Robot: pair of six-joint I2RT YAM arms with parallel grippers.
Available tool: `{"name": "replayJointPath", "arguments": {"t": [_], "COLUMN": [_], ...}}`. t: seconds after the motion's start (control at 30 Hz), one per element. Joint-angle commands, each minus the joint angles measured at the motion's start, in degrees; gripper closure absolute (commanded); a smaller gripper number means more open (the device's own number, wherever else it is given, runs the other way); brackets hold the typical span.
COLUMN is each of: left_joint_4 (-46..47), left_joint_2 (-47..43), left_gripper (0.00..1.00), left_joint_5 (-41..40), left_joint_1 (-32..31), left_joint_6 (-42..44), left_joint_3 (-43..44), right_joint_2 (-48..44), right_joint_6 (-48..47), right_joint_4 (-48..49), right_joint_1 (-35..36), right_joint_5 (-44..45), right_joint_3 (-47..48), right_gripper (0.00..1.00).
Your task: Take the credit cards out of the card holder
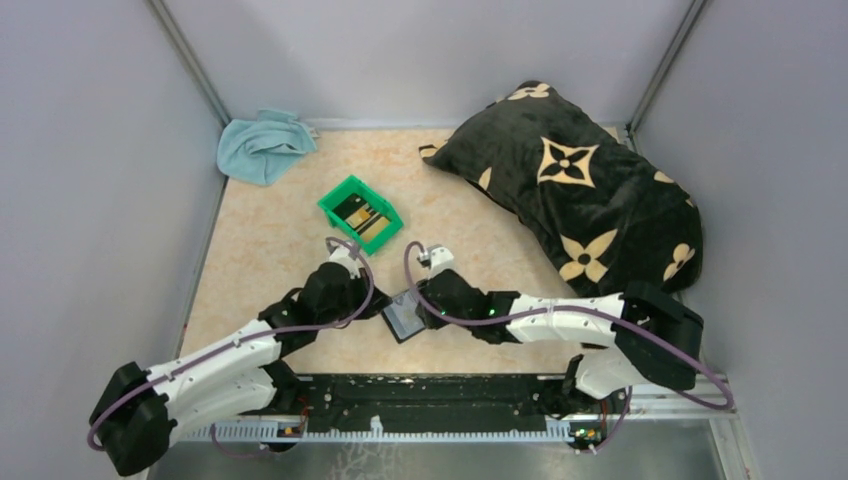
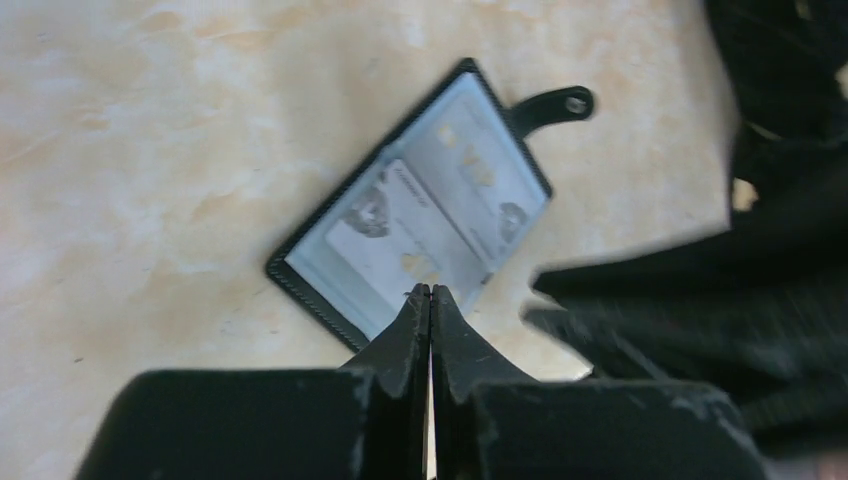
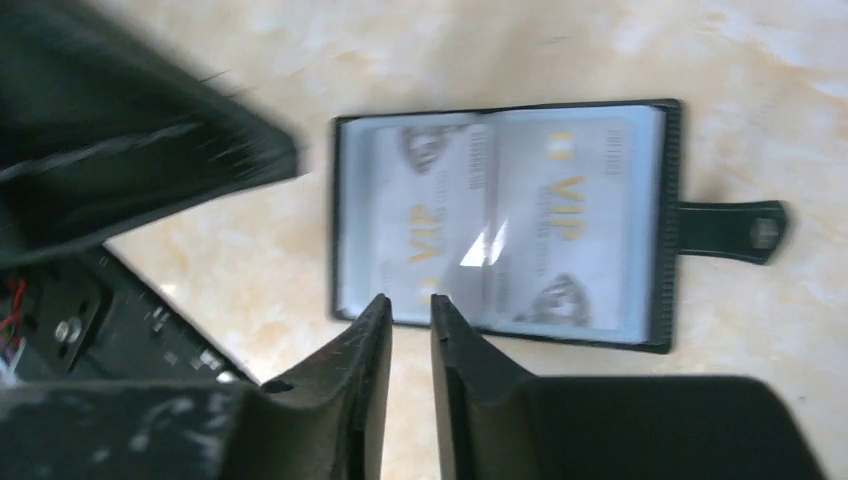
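The card holder's short edge has my left gripper standing clear of it, so my left gripper will brace that edge while my right gripper pinches the card at the card holder's fold (image 3: 482, 235).
The card holder (image 1: 405, 320) lies open and flat on the table between my two grippers, its strap (image 2: 551, 103) pointing away. Under its glossy panels (image 3: 505, 220) show pale credit cards (image 3: 560, 215) with gold VIP lettering. My left gripper (image 2: 430, 291) is shut, tips at the holder's (image 2: 420, 215) near edge, with nothing visible between them. My right gripper (image 3: 410, 302) stands open by a narrow gap at the holder's long edge, bare table showing between its fingers. Dark credit cards with tan markings (image 1: 362, 215) lie in the green bin (image 1: 335, 203).
A blue cloth (image 1: 262, 143) is bunched in the far left corner. A large black pillow with tan flowers (image 1: 580, 190) fills the far right. Grey walls close in three sides. The other arm shows as a blurred dark mass (image 2: 700, 300) in each wrist view.
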Motion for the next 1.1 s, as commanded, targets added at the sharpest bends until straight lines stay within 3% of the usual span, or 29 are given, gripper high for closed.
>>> {"name": "replayJointPath", "arguments": {"t": [0.0,0.17,0.47,0.77,1.07], "left_joint_4": [11.8,22.0,19.5,18.6,17.0], "left_joint_2": [-3.4,-2.3,-0.7,7.6,16.2], "left_gripper": [1.0,1.0,1.0,1.0,1.0], "left_joint_5": [10.8,13.2,8.8,2.7,5.1], "left_joint_1": [0.2,-1.4,-3.6,-3.3,-0.2], "left_joint_6": [-4.4,-12.5,-16.2,-12.2,-7.6], "left_joint_3": [-5.1,-14.5,-18.5,-12.7,-6.3], "right_joint_2": [-1.8,0.6,4.4,3.4,3.0], "right_joint_6": [0.3,-2.2,-3.7,-2.7,-1.4], "right_joint_4": [9.7,11.9,12.7,14.3,16.3], "right_joint_1": [-7.5,-11.8,-13.3,-14.2,-17.3], "right_joint_5": [-7.5,-13.3,-16.0,-15.7,-17.5], "right_joint_3": [-4.5,-3.2,-0.3,-4.1,-7.4], "right_gripper": [0.83,0.91,0.93,0.65,0.59]}}
